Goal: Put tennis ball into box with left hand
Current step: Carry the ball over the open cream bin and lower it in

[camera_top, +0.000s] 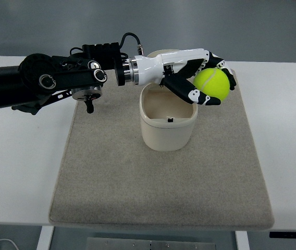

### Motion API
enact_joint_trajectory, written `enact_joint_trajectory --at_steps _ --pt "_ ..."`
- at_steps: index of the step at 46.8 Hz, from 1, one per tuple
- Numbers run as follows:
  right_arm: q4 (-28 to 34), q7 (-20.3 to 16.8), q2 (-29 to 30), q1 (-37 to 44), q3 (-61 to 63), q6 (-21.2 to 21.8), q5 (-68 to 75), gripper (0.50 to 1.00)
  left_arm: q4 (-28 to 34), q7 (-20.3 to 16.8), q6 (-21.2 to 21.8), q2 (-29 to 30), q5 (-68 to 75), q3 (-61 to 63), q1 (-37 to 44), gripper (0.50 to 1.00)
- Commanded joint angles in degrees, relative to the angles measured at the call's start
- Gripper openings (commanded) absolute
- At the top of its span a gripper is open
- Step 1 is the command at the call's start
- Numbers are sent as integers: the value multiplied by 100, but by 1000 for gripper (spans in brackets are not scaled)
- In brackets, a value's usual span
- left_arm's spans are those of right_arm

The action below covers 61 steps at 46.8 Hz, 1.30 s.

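Note:
Next, my left gripper releases the tennis ball above the cream-coloured box (pixel 159 110), so that it will drop in and come to rest just behind the box's near rim.
A yellow-green tennis ball (pixel 214 83) is held in my left hand (pixel 206 79), whose black-and-white fingers (pixel 192 94) curl around it. The black left arm reaches in from the left edge across the table. The ball hangs just past the upper right rim of the cream-coloured box (pixel 167 133), a rounded open container standing on the mat. The inside of the box looks empty apart from a small dark mark on its near rim. The right hand does not show.
A beige mat (pixel 137 187) covers the middle of the white table (pixel 288 135). The table's front edge runs along the bottom, with grey floor behind the far edge.

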Motion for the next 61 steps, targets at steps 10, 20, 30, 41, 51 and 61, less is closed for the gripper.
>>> enact_joint_trajectory --at_steps 10,20,30,41,51,61 --pt "-3 0 0 7 0 0 0 938 -156 1 21 250 2 367 -18 503" --pt "-3 0 0 -2 0 0 0 938 -252 1 12 584 81 473 -18 503" --pt "-3 0 0 -2 0 0 0 938 -499 1 30 795 257 481 -18 506" --pt "-3 0 0 7 0 0 0 938 -358 1 56 821 266 631 17 527" --pt "6 0 0 -2 0 0 0 938 -262 1 65 848 345 631 44 538" --pt "-3 0 0 -2 0 0 0 938 -200 1 56 901 354 631 52 538"
